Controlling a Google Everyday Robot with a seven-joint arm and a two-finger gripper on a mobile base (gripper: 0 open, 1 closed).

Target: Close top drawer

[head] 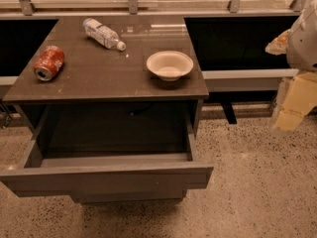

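Note:
The top drawer's front (pixel 178 178), near the end below the white bowl, is the next place for my gripper to go and close.
The top drawer (pixel 106 178) is a wide, shallow grey drawer with a plain flat front. It stands pulled far out from the cabinet under the dark countertop (pixel 99 78), and its dark inside shows. A lower grey drawer front (pixel 129 197) peeks out beneath it. My gripper (pixel 293 105) is at the far right edge of the view, pale and yellowish, below the white arm (pixel 303 38). It hangs above the floor, well to the right of the drawer, and touches nothing.
On the countertop lie a red can (pixel 48 62) on its side at the left, a plastic water bottle (pixel 103 33) on its side at the back, and a white bowl (pixel 169 65) at the right. Speckled floor (pixel 257 182) lies to the right. A railing with glass runs behind.

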